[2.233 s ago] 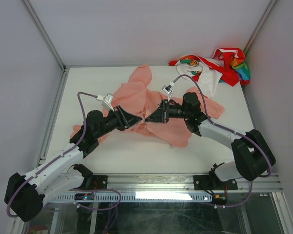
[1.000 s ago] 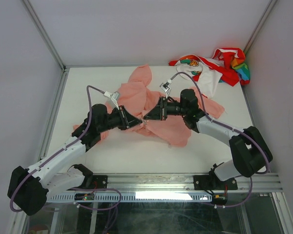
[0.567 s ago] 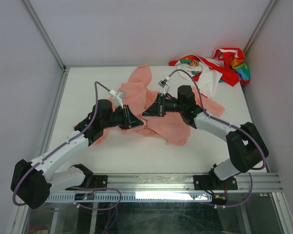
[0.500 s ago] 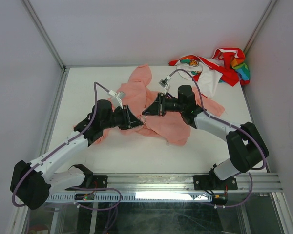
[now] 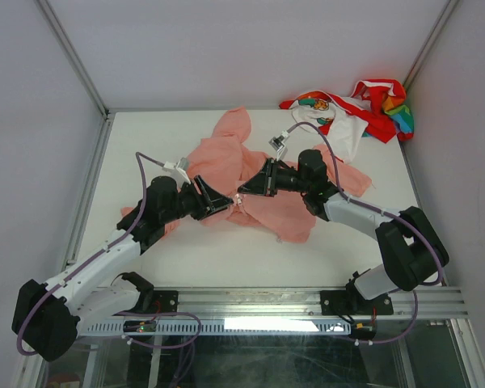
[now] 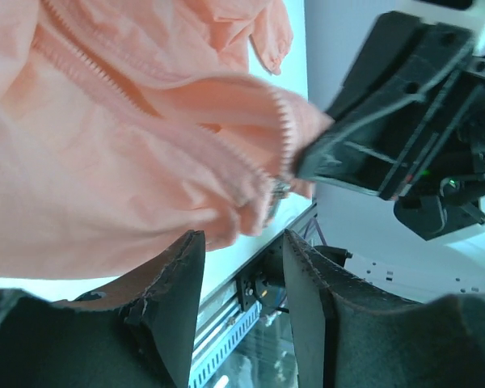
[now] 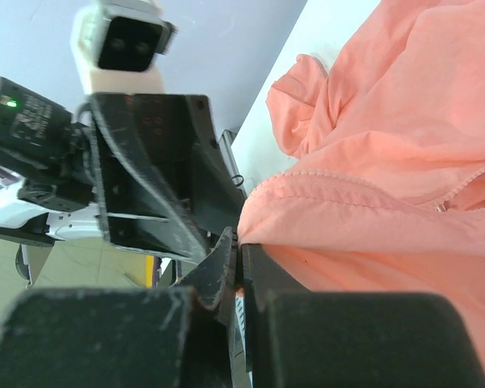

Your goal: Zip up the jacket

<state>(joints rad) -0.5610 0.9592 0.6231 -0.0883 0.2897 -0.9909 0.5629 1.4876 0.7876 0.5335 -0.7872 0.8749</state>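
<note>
The zipper's bottom end hangs past the open fingers of my left gripper, so I need to pinch that end point(image 6: 249, 221) with it before my right gripper lets go of the jacket's folded edge.
The salmon-pink jacket point(image 5: 226, 158) lies crumpled across the middle of the table. My right gripper point(image 5: 244, 192) is shut on a folded front edge of the jacket point(image 7: 388, 162), and the pinch shows in the right wrist view point(image 7: 239, 252). The zipper teeth point(image 6: 284, 137) run down that held edge, with a small metal slider point(image 6: 276, 191) hanging below. My left gripper point(image 5: 226, 202) is open and empty, just left of the held edge and facing the right gripper point(image 6: 364, 153). Its jaws point(image 6: 242, 275) stand apart below the cloth, with nothing between them.
A red, white and rainbow-coloured garment point(image 5: 347, 109) lies bunched in the back right corner. The table's metal rail point(image 5: 307, 303) runs along the near edge. Grey enclosure walls stand to the left, right and back.
The right gripper has kept its hold on the jacket edge, raising it a little and then bringing it back down. The left arm's wrist has dropped lower, its gripper staying close to the held edge.
</note>
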